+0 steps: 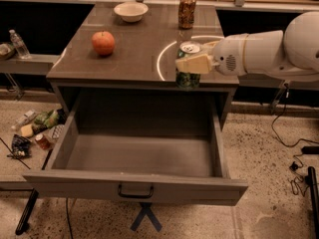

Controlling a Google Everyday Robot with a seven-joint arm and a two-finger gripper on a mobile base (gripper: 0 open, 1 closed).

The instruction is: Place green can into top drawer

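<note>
Next, I set the green can down upright on the middle of the drawer's bottom (154,150), a little behind the dark handle, and let go of it.
My gripper (190,63) is shut on the green can (188,77), a small dark green speckled can with a silver top. It holds the can upright in the air at the table's front edge, right of centre, above the back of the drawer. The top drawer (134,187) is pulled fully open below, wide and deep, with a flat front panel and a dark central handle (135,192). Its inside holds nothing. My white arm comes in from the right.
On the table top (134,54) are a red apple (103,43), a white bowl (130,11) and a brown-orange can (187,11) at the back. Litter lies on the floor at the left (35,133), and a bottle stands on the ledge above it. Cables lie on the floor at the right (299,158).
</note>
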